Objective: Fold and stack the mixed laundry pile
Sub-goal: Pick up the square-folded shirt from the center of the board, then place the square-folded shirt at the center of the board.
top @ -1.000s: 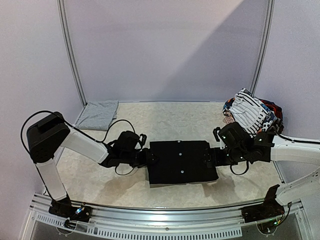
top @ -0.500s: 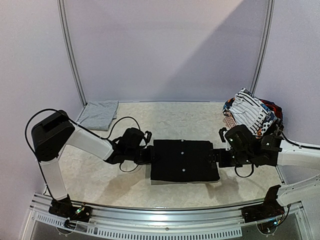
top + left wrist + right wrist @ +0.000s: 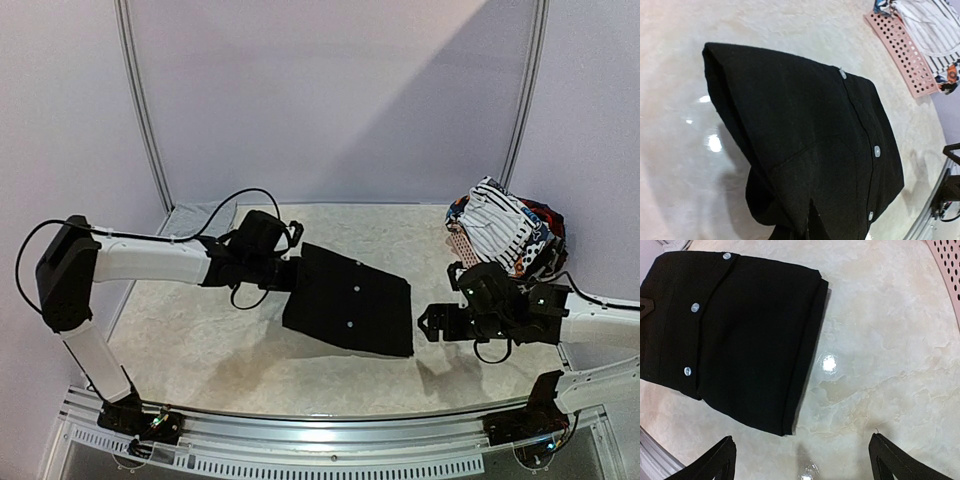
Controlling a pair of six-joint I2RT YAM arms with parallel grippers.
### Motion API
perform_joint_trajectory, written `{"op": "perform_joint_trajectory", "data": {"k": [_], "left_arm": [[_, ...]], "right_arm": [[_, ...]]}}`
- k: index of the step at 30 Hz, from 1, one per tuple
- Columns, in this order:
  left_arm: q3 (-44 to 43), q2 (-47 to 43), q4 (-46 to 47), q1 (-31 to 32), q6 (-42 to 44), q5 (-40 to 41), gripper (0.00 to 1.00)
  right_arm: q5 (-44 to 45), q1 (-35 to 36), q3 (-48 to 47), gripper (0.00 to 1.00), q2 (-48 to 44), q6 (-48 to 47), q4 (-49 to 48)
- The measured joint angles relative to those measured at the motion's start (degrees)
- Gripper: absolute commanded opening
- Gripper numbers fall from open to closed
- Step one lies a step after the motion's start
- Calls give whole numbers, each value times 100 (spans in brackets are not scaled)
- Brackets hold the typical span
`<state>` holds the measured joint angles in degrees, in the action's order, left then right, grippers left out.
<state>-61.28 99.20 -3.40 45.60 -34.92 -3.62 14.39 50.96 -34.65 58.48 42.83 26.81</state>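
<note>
The robot's left gripper should release the black garment on top of the folded light grey garment (image 3: 190, 230) in the back corner.
A folded black garment with white buttons (image 3: 350, 300) hangs tilted from my left gripper (image 3: 288, 276), which is shut on its left edge; the right end rests on the table. In the left wrist view the garment (image 3: 805, 135) fills the middle of the frame and partly hides my fingers. My right gripper (image 3: 427, 325) is open and empty just right of the garment (image 3: 730, 335), with its fingertips (image 3: 715, 462) wide apart above bare table. The rest of the mixed laundry pile (image 3: 505, 232), with a white black-striped piece on top, sits in the basket at the back right.
A pink perforated basket (image 3: 902, 55) holds the pile at the right. A folded light grey garment (image 3: 190, 213) lies at the back left corner, partly behind my left arm. A metal rail (image 3: 320, 455) runs along the near edge.
My left gripper has lifted the black garment's left edge and pulled it back and left. My right gripper has let go of the garment's right edge, opened and drawn back to the right.
</note>
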Motion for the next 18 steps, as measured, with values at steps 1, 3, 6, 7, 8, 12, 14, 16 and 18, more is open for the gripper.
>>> {"op": "perform_joint_trajectory", "data": {"k": [1,3,6,7,8,12,14,16,18], "left_arm": [[-55,-55,-179,-50,114,52,0],[-173,-157,-507,-179,345,129,0],[-455,-214,-973,-409,656,245,0],[-575,-214,-1119,-496,769,306,0],[-675,-214,-1246,-577,879,352,0],[-990,-219,-1718,-874,1255,546,0],[-1169,-219,-2002,-1032,1432,603,0],[-1375,-216,-2240,-1187,1600,667,0],[-1641,-190,-2461,-1327,1788,763,0]], "right_arm": [[9,0,22,93,-35,0,-13],[9,0,37,93,-96,-2,-35],[9,0,50,93,-151,-15,-50],[9,0,57,93,-170,-26,-57],[9,0,57,93,-181,-39,-63],[7,0,59,93,-223,-92,-101],[4,0,61,93,-256,-116,-109],[4,0,68,93,-295,-146,-114],[4,0,90,93,-334,-173,-120]]}}
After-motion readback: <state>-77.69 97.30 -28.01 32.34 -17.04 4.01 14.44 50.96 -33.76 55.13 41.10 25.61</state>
